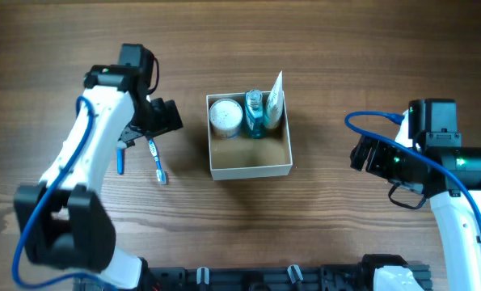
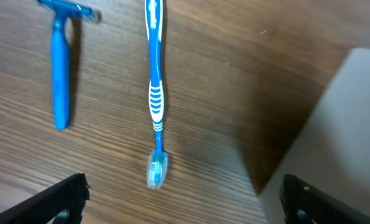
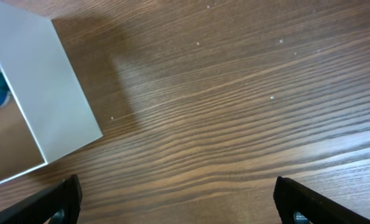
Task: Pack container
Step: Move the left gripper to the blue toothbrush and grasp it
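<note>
Next, my left gripper moves to the blue toothbrush's striped part (image 1: 154, 149) (image 2: 155, 90), between its wide handle and its head, and closes there.
The container (image 1: 251, 168) is a square white-walled cardboard box with a tan inside at the table's middle. It holds a round white jar (image 1: 225, 118), a teal bottle (image 1: 255, 113) and a white tube (image 1: 274, 99) along its far side. A blue toothbrush (image 1: 157, 160) and a blue razor (image 1: 120, 158) lie on the table left of the box. My left gripper (image 1: 166, 115) is open and empty above the toothbrush (image 2: 155, 99), with the razor (image 2: 61, 68) beside it. My right gripper (image 1: 364, 153) is open and empty right of the box (image 3: 45, 106).
The box wall (image 2: 334, 137) fills the right side of the left wrist view. Bare wooden table lies around the box and under my right gripper (image 3: 178, 205).
</note>
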You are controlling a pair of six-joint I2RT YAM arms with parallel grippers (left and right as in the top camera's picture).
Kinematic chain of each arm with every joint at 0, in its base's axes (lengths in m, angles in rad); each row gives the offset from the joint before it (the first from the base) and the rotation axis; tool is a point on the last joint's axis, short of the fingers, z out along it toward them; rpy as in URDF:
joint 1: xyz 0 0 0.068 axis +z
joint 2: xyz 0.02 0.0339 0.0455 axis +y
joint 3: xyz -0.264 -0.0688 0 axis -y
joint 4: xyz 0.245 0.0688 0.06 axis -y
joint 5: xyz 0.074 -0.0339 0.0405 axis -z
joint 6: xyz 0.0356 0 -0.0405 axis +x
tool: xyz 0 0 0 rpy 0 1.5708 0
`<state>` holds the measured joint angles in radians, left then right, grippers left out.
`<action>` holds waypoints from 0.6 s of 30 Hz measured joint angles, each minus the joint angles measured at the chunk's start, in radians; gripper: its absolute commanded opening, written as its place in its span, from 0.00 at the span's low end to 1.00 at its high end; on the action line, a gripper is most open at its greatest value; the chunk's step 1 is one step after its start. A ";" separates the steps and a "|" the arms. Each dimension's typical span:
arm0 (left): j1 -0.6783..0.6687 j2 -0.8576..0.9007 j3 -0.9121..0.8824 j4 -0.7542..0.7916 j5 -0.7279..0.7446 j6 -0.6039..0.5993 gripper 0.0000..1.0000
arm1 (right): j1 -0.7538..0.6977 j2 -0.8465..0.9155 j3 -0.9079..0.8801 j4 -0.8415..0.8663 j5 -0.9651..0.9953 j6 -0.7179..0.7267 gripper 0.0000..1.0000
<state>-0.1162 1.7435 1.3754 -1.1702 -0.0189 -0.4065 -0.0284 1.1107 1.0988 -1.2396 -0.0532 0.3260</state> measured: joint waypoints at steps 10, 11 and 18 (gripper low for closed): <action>0.020 0.092 -0.027 0.085 -0.003 0.000 1.00 | 0.000 0.000 0.000 0.006 0.013 -0.017 1.00; 0.020 0.092 -0.042 0.108 -0.004 0.000 1.00 | 0.000 0.000 0.000 0.006 0.013 -0.017 1.00; 0.020 0.095 -0.143 0.254 -0.006 0.021 1.00 | 0.000 0.000 0.000 0.006 0.013 -0.017 1.00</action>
<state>-0.0959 1.8385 1.2324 -0.9161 -0.0250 -0.3859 -0.0284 1.1107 1.0988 -1.2331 -0.0402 0.3088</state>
